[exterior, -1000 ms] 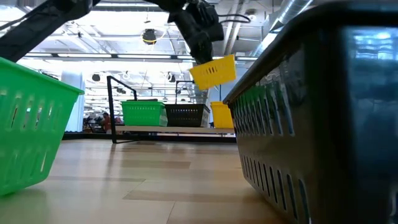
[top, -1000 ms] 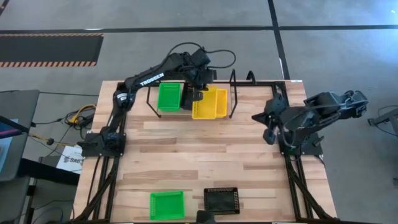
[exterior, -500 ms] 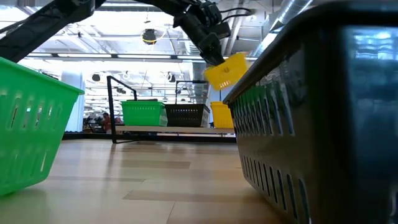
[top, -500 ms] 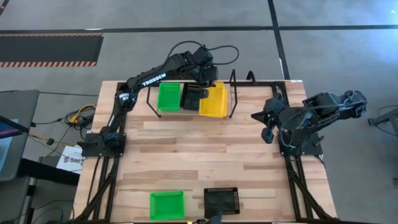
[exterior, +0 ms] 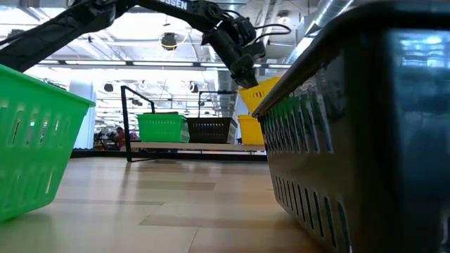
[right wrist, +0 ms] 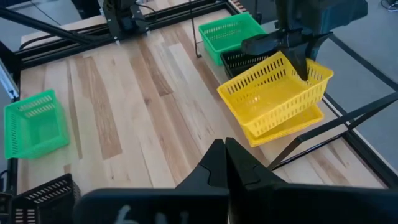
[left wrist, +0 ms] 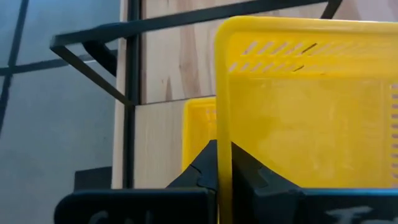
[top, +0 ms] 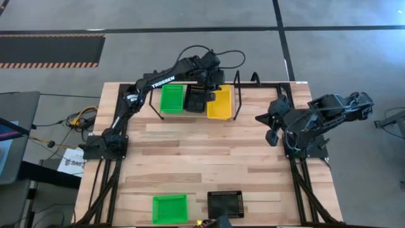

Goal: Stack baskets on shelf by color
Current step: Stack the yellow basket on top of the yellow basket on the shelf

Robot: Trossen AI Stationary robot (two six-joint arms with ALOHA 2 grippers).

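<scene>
The upper yellow basket, now held above the shelf's end, will be let go by my left gripper inside the lower yellow basket (top: 216, 108) (left wrist: 258, 151), next to the black basket on the shelf.
My left gripper (top: 212, 84) is shut on a yellow basket (top: 219, 101) and holds it above the shelf's right end, just over a second yellow basket (right wrist: 292, 127) that sits on the plank. A green basket (top: 171, 99) and a black basket (top: 195, 99) stand on the shelf (exterior: 197, 146) to its left. Another green basket (top: 169, 208) and another black basket (top: 224, 204) rest on the tabletop near its near edge. My right gripper (top: 270, 130) waits, shut, at the table's right side. My left gripper holds the upper yellow basket by the rim of one side wall (left wrist: 224, 134), one finger inside the basket and one outside. The fingers (right wrist: 303, 62) come from above, pointing down. The basket hangs tilted, lifted clear, its low side close over the lower yellow basket.
The shelf's black wire legs (top: 238, 95) rise beside the yellow baskets. The black frame rails (top: 278, 85) run along the table's far and side edges. Bare wood lies between the shelf and the two near baskets.
My left gripper has carried the yellow basket toward the table's far right and downward, from over the middle of the shelf to over the yellow basket that lies there. The held basket stays tilted. The right arm has kept still.
</scene>
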